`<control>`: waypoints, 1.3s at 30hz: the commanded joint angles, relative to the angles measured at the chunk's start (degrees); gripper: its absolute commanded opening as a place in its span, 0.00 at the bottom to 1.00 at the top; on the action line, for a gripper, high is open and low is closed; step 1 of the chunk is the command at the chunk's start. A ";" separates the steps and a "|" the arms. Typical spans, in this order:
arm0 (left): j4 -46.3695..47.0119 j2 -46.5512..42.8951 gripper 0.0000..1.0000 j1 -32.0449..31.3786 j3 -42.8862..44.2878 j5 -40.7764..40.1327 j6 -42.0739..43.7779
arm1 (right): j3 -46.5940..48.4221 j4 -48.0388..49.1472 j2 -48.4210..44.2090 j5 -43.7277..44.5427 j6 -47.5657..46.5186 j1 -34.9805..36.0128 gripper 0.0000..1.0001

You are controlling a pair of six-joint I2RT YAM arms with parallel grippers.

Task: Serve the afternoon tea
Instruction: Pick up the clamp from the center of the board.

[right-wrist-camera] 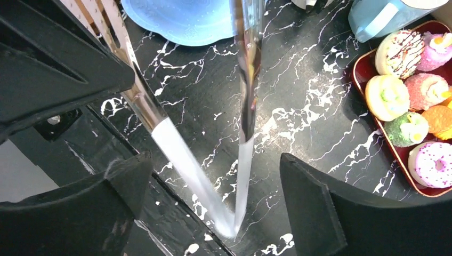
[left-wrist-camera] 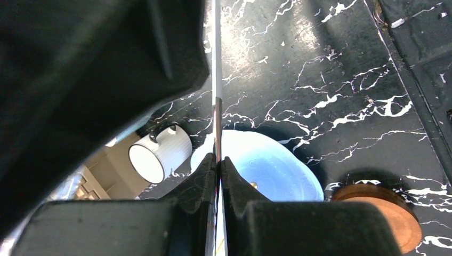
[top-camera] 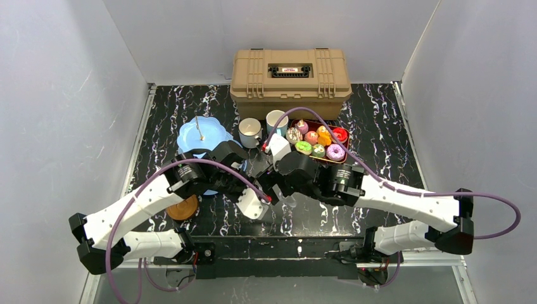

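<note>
I should close my right gripper around the metal tongs by their white handle (top-camera: 288,201) (right-wrist-camera: 242,186) and squeeze its sides together behind the metal blades.
My left gripper (top-camera: 256,191) (left-wrist-camera: 219,160) is shut on one blade of the metal tongs (left-wrist-camera: 217,80), seen edge-on. My right gripper (top-camera: 278,183) (right-wrist-camera: 213,160) is open, and the V of the tongs (right-wrist-camera: 246,96) hangs between its fingers without touching them. The light-blue scalloped stand plate (top-camera: 201,136) (left-wrist-camera: 272,170) (right-wrist-camera: 181,18) with its upright rod lies at the back left. The white mug (top-camera: 250,132) (left-wrist-camera: 160,154) and the light-blue mug (top-camera: 276,120) (right-wrist-camera: 378,18) stand behind the grippers. Toy donuts and cakes (top-camera: 316,144) (right-wrist-camera: 432,162) fill the tray. A brown saucer (top-camera: 183,208) (left-wrist-camera: 384,210) lies under the left arm.
The dark-red tray (top-camera: 343,134) (right-wrist-camera: 356,72) sits right of the mugs. The tan toolbox (top-camera: 290,75) stands at the back centre. Grey walls close in the left, right and back. The two arms meet at mid-table. The table's near rail (right-wrist-camera: 58,120) is close.
</note>
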 commanded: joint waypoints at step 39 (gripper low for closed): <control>-5.81 3.48 0.00 10.73 11.03 28.93 -23.05 | -14.77 11.82 -17.29 -10.05 -12.17 0.11 0.99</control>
